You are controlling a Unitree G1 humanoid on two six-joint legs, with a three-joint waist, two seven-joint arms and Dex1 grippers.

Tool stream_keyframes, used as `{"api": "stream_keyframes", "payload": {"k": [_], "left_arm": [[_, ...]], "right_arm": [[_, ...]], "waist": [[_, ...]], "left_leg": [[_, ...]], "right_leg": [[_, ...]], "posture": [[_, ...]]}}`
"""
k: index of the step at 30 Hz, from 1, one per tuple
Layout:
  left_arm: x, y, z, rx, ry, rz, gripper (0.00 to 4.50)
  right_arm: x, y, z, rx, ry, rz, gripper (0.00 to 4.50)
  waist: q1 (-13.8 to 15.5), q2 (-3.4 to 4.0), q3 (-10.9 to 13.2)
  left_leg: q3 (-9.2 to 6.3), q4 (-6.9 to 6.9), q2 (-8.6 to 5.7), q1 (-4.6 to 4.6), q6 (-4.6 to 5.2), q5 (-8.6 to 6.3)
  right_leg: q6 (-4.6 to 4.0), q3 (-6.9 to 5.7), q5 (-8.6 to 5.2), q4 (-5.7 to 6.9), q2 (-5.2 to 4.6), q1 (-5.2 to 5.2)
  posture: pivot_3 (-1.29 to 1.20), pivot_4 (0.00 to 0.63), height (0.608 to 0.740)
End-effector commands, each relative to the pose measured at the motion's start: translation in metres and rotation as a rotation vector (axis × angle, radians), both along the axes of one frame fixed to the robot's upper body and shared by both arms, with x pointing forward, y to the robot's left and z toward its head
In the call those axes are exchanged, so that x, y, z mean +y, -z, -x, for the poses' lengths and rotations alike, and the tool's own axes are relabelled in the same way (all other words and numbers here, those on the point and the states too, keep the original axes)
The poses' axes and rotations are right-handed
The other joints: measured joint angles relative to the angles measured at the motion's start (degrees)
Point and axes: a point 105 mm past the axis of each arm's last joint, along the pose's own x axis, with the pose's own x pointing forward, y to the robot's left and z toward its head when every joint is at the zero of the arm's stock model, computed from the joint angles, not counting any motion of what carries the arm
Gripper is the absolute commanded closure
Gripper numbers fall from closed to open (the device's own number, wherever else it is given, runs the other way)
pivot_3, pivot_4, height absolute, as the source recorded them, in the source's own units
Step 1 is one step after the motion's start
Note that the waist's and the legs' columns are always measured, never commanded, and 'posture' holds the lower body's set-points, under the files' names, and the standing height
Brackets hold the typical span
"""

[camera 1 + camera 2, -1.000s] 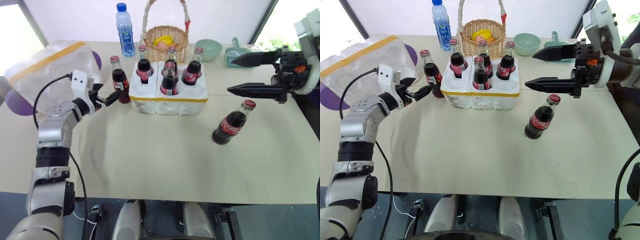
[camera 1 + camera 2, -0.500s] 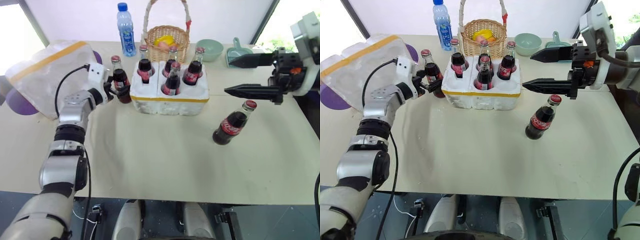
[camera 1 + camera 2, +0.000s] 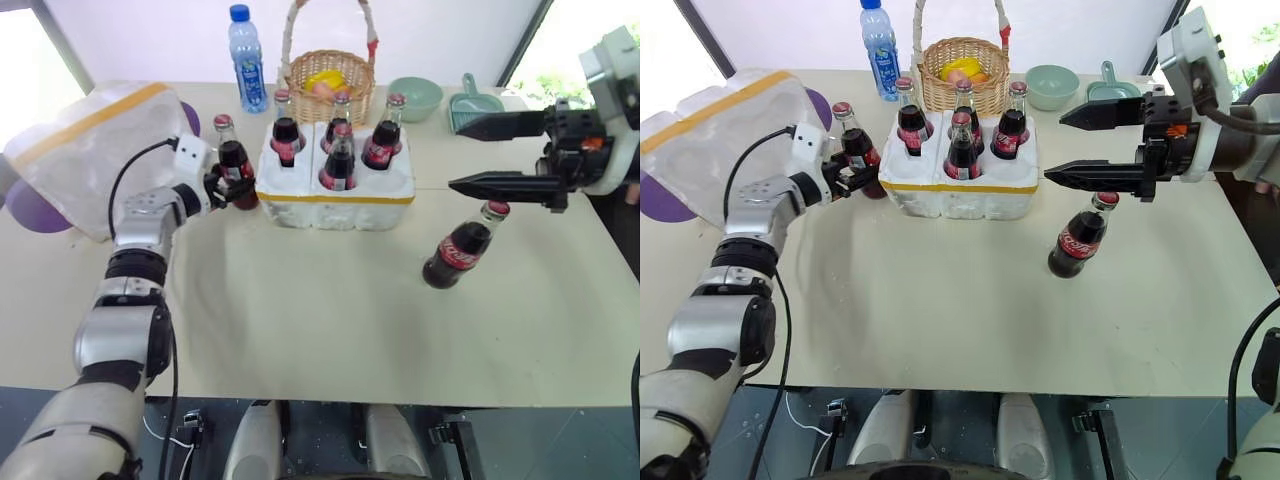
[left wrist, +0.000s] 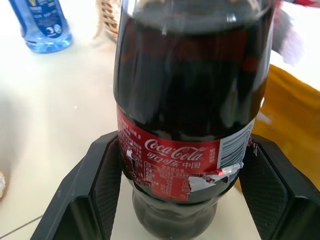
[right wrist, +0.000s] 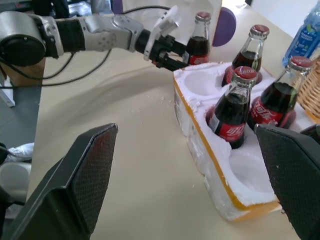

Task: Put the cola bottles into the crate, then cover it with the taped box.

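Observation:
The robot's left gripper will release the cola bottle in the crate's empty near corner hole [image 3: 286, 172] on the taped box's side.
A cola bottle [image 3: 236, 163] stands on the table just left of the crate [image 3: 335, 211]. My left gripper [image 3: 230, 188] is shut on it, with the black pads [image 4: 102, 182] pressed to both sides of its red label. Several cola bottles [image 3: 338, 162] stand in the crate's wells, and two wells [image 5: 200, 85] are empty. Another cola bottle [image 3: 458, 250] stands loose on the table to the right. Above it hangs my right gripper [image 3: 460, 154], open with nothing between its fingers. The taped box [image 3: 95, 150] lies tilted at the far left.
Behind the crate stand a blue-capped water bottle [image 3: 245, 60], a wicker basket [image 3: 330, 85] with fruit, a green bowl [image 3: 415, 97] and a green dustpan [image 3: 475, 105]. A purple object [image 3: 35, 210] shows under the taped box. The near half of the table [image 3: 300, 330] is bare.
My left gripper has reached forward around the bottle beside the crate and its fingers have closed in on it. The right arm has stayed where it was.

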Motion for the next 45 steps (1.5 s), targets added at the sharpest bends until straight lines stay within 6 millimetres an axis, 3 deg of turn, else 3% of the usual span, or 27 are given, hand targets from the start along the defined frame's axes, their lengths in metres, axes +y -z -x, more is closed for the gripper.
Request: {"api": "stream_keyframes", "payload": {"k": [1,6,9,12,17,21,29,36,37,39,40,42,45], "left_arm": [[0.005,-0.062,0.027,-0.131,0.112,0.053,1.76],[-0.011,-0.109,0.079,-0.138,0.36,0.161,1.76],[-0.022,-0.135,0.074,-0.176,0.361,0.241,1.76],[-0.039,-0.144,0.059,-0.202,0.355,0.246,1.76],[-0.062,-0.125,0.033,-0.186,0.336,0.172,1.76],[-0.079,-0.115,0.025,-0.16,0.37,0.177,1.76],[-0.088,-0.077,0.018,-0.119,0.378,0.003,1.76],[-0.089,-0.028,0.002,-0.044,0.28,-0.081,1.76],[-0.088,-0.025,-0.001,-0.039,0.254,-0.07,1.26],[-0.085,-0.026,-0.006,-0.037,0.21,-0.031,0.25],[-0.084,-0.027,-0.008,-0.035,0.197,-0.013,0.03],[-0.081,-0.036,-0.009,-0.05,0.182,0.04,0.03],[-0.074,-0.066,-0.005,-0.09,0.199,0.173,0.03]], "right_arm": [[-0.003,-0.011,0.006,-0.075,0.01,0.005,0.0],[-0.002,-0.007,0.006,-0.072,0.007,-0.001,0.0],[0.0,-0.005,0.004,-0.073,0.01,-0.016,0.0],[0.003,-0.003,0.001,-0.071,0.014,-0.035,0.0],[0.005,-0.003,0.003,-0.073,0.021,-0.046,0.0],[0.0,-0.002,0.003,-0.068,0.052,-0.057,0.0],[-0.004,0.001,0.003,-0.068,0.084,-0.064,0.0],[-0.006,0.003,-0.001,-0.084,0.107,-0.05,0.0],[-0.006,0.002,-0.001,-0.087,0.109,-0.049,0.0],[-0.007,-0.001,-0.002,-0.095,0.113,-0.048,0.0],[-0.007,-0.001,-0.002,-0.097,0.114,-0.048,0.0],[-0.01,-0.005,-0.002,-0.106,0.126,-0.046,0.0],[-0.021,-0.014,-0.001,-0.132,0.163,-0.031,0.0]], "waist": [[-0.41,-0.03,0.02],[-0.07,-0.1,0.09],[0.69,-0.1,0.09],[0.92,-0.11,0.08],[0.77,-0.11,0.08],[0.66,-0.14,0.1],[0.76,-0.15,0.11],[0.8,-0.15,0.1],[0.82,-0.11,0.08],[0.87,-0.1,0.06],[0.88,-0.1,0.06],[0.84,-0.1,0.06],[0.83,-0.1,0.07]], "left_leg": [[-0.01,-0.01,0.0,-0.01,0.0,0.0],[-0.02,0.0,0.01,-0.07,-0.01,0.01],[-0.02,0.08,-0.01,-0.04,-0.01,0.01],[-0.01,0.15,-0.03,0.03,-0.01,0.01],[-0.01,0.11,-0.05,0.03,-0.01,0.01],[-0.01,0.09,-0.03,-0.02,-0.01,0.01],[-0.01,0.08,-0.03,-0.05,-0.01,0.01],[-0.01,0.08,-0.03,-0.04,-0.01,0.01],[-0.01,0.08,-0.03,-0.03,-0.01,0.01],[-0.01,0.09,-0.03,0.04,0.0,0.01],[-0.02,0.1,-0.03,0.05,0.0,0.01],[-0.01,0.15,-0.03,0.05,-0.01,0.01],[-0.02,0.16,-0.04,0.04,-0.01,0.01]], "right_leg": [[0.0,0.0,0.0,0.01,0.0,-0.01],[-0.01,0.0,0.0,0.02,-0.03,-0.04],[0.0,0.0,-0.01,0.01,-0.04,0.02],[0.01,0.0,0.0,0.02,-0.03,0.12],[0.01,0.0,0.0,0.03,-0.01,0.1],[0.01,0.0,-0.01,0.05,0.02,0.02],[0.01,0.01,-0.01,0.05,0.02,-0.02],[0.01,0.02,-0.01,0.05,0.02,-0.01],[0.01,0.02,-0.01,0.05,0.02,-0.01],[0.01,0.02,-0.01,0.06,0.01,0.06],[0.01,0.02,-0.01,0.06,0.01,0.07],[0.01,0.02,0.0,0.1,0.0,0.09],[0.01,0.02,0.0,0.11,0.0,0.09]], "posture": [[0.0,0.15,0.74],[0.0,0.15,0.74],[0.0,0.15,0.74],[0.0,0.15,0.74],[0.0,0.15,0.74],[0.0,0.15,0.74],[0.0,0.15,0.74],[0.0,0.15,0.74],[0.0,0.15,0.74],[0.0,0.15,0.74],[0.0,0.15,0.74],[0.0,0.15,0.74],[0.0,0.15,0.74]]}}
